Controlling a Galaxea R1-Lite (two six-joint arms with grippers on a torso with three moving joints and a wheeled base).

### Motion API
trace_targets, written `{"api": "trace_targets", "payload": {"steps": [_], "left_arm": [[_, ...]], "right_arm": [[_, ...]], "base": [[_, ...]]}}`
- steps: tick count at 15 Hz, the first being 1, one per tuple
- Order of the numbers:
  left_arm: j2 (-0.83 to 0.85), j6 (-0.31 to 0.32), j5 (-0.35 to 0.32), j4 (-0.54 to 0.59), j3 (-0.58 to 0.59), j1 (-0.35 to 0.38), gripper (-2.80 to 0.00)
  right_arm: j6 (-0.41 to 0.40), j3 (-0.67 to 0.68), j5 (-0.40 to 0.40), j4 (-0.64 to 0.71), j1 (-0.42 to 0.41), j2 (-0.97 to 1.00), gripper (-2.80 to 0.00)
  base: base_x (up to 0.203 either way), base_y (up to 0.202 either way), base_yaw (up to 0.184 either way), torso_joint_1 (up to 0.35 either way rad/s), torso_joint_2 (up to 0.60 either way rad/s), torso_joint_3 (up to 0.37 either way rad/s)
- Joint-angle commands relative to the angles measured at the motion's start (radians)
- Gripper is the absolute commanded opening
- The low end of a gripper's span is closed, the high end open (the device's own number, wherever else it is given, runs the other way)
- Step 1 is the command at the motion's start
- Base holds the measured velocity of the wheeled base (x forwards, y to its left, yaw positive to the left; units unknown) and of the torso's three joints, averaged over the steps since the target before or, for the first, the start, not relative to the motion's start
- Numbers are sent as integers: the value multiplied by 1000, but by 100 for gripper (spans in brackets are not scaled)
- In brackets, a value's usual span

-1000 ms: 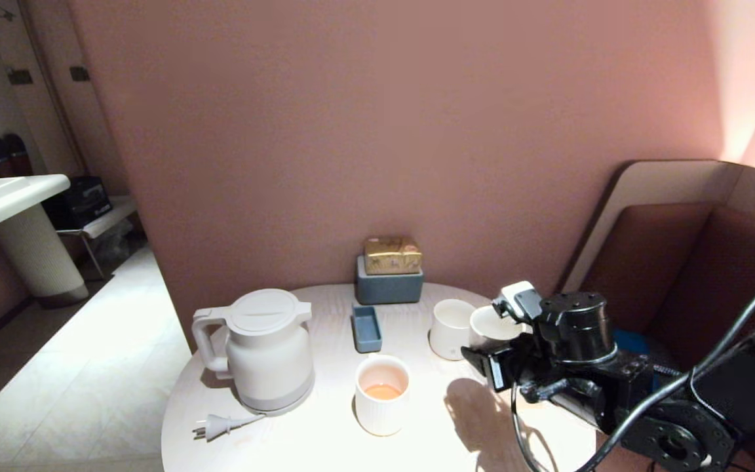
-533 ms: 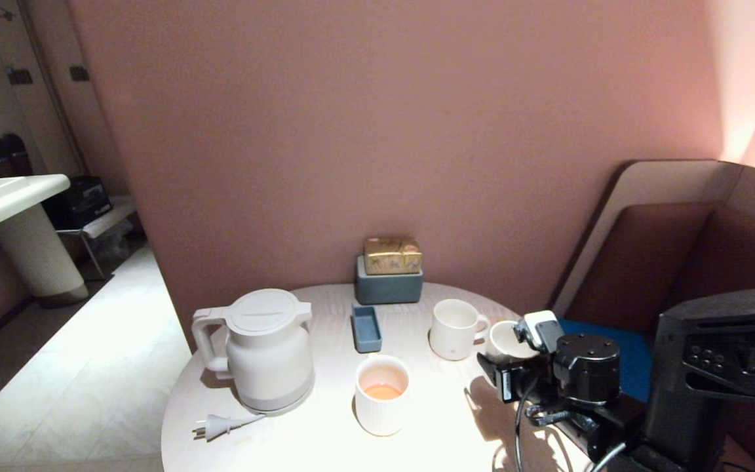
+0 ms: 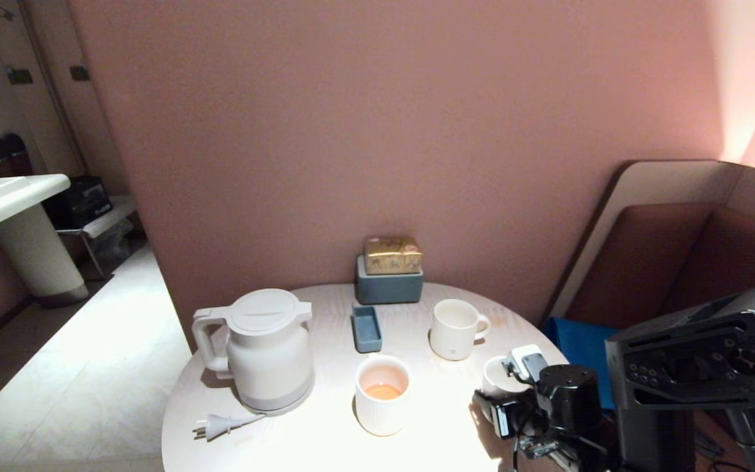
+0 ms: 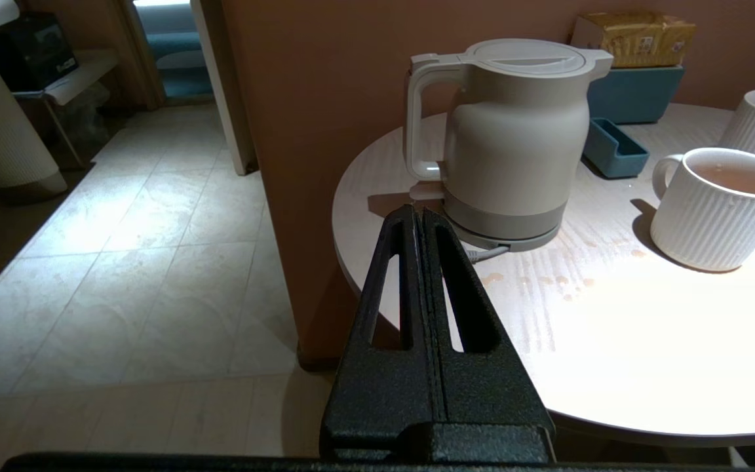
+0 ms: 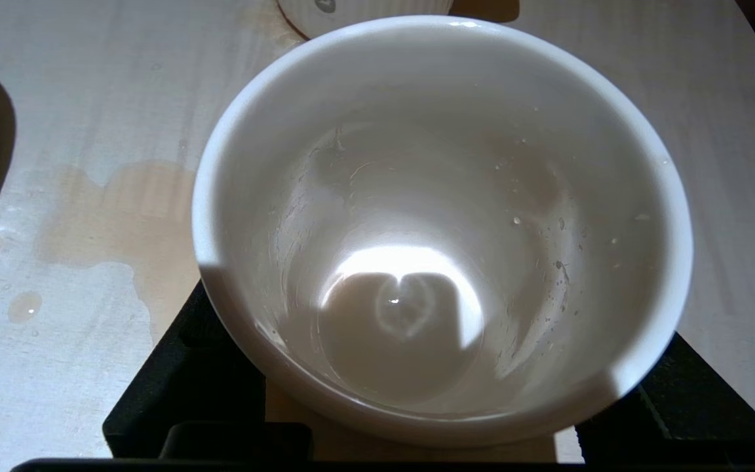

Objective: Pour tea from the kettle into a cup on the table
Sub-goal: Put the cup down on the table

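The robot's right gripper will set the small white cup, now held near the table's edge, down on the table [image 3: 485, 409] [image 5: 328, 370] between the ribbed cup and the edge of the table.
The white kettle [image 3: 266, 351] [image 4: 515, 137] stands upright on the left of the round pale table [image 3: 325, 446], lid on. Near the table's right edge, my right gripper [image 3: 507, 401] [image 5: 430, 426] is shut on the small white handleless cup [image 3: 495, 378] [image 5: 443, 229], with a black finger [image 5: 181, 373] on each side of it. The cup is upright and holds only droplets. Tea [image 3: 383, 391] stands high in the ribbed cup [image 3: 381, 396] [image 4: 718, 210] at the table's middle. My left gripper [image 4: 417, 213] is shut, empty, off the table's edge, pointing at the kettle's base.
A white mug with a handle [image 3: 454, 329] stands behind the held cup. A small blue tray [image 3: 366, 328] and a blue-grey box [image 3: 388, 286] with a golden packet [image 3: 392, 254] sit at the back. The kettle's plug [image 3: 217, 427] lies near the front. Spilled tea [image 5: 122, 210] wets the table.
My right arm has drawn back and down with the small cup, from beside the handled mug to the table's near right edge. Kettle and ribbed cup have not moved.
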Motion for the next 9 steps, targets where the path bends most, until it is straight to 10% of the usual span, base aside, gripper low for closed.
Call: {"api": "trace_targets", "payload": {"steps": [1, 9], "left_arm": [[0, 1, 0, 0, 0, 0, -280], [0, 1, 0, 0, 0, 0, -280]], "right_arm": [[2, -7, -2, -45, 24, 17, -280], [1, -48, -20, -44, 65, 63, -280]], "base": [[0, 0, 0, 0, 0, 0], [0, 0, 0, 0, 0, 0]]}}
